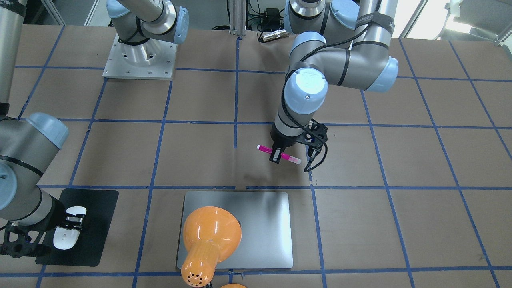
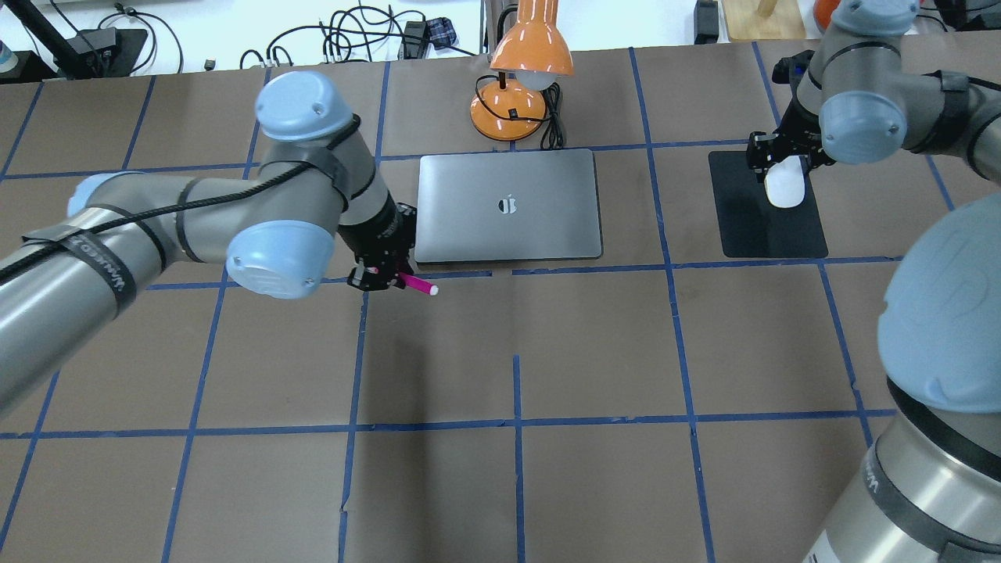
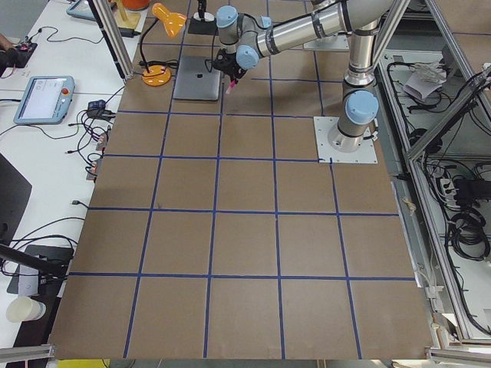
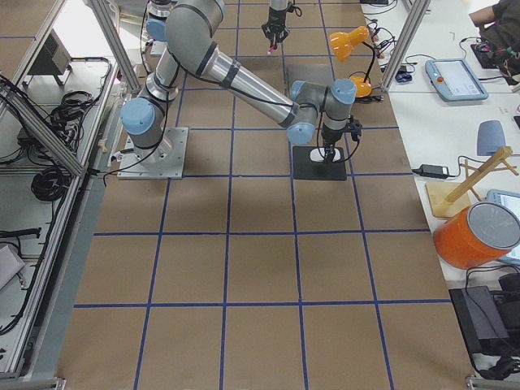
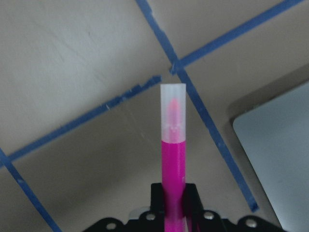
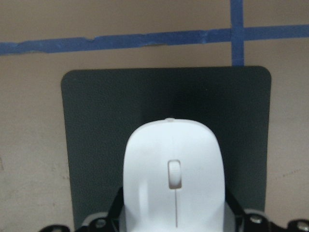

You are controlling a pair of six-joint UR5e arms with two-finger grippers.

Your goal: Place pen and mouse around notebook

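Observation:
The left gripper should release the magenta pen, now held level over the table, on the table at the blue tape end (image 1: 237,152) facing the silver notebook.
My left gripper (image 2: 383,277) is shut on the magenta pen (image 2: 418,285), holding it level over the brown table just off the near-left corner of the silver notebook (image 2: 508,203). In the left wrist view the pen (image 5: 173,159) points its pale cap at a tape crossing, with the notebook (image 5: 280,159) corner to the right. My right gripper (image 2: 782,156) is shut on the white mouse (image 2: 784,186) over the black mat (image 2: 770,231), right of the notebook. The right wrist view shows the mouse (image 6: 174,179) between the jaws. Whether it touches the mat I cannot tell.
An orange desk lamp (image 2: 520,70) stands behind the notebook, its shade leaning over the far edge, and its cord lies beside the base. Blue tape lines grid the table. My right arm's base plate (image 1: 140,60) is bolted near the robot side.

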